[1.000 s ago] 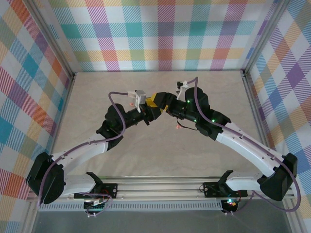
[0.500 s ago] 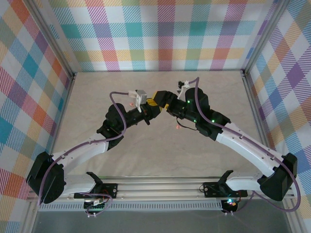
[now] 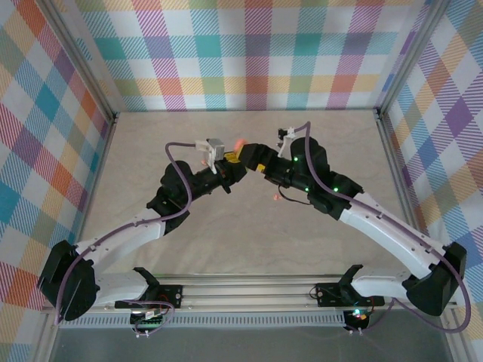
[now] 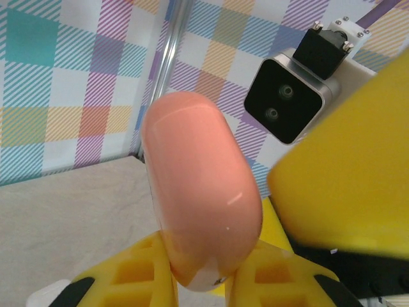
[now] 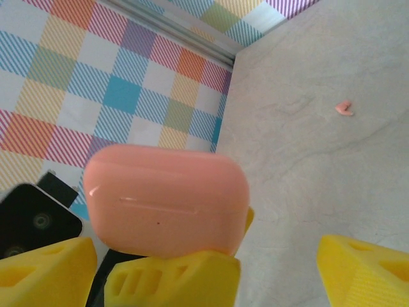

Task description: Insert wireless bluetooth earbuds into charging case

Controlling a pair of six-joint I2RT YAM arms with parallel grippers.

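The charging case's hinge side faces my right gripper, so my right gripper should hold the case by its ends (image 5: 238, 203) while my left gripper takes it anew.
The salmon-pink charging case (image 4: 201, 204) is pinched between the yellow fingers of my left gripper (image 4: 204, 278), which is shut on its lower end. It is held above the table with its lid closed (image 5: 166, 201). From above, the case (image 3: 239, 143) peeks out at the tip of the left gripper (image 3: 235, 153). My right gripper (image 3: 255, 160) faces it and stands open (image 5: 208, 272), its fingers (image 5: 364, 268) wide on either side of the case without touching it. Two pink earbuds lie on the table. Two pink earbuds (image 3: 204, 161) (image 3: 277, 197) show from above.
The beige tabletop (image 3: 249, 241) is walled by plaid panels (image 3: 249, 53) on three sides, with metal rails along their feet. Both arms meet at mid-table. The right wrist's camera (image 4: 284, 99) sits close in front of the left gripper.
The right gripper has opened and let go of the case. The left gripper has shut on it and now holds it alone, slightly higher and farther back.
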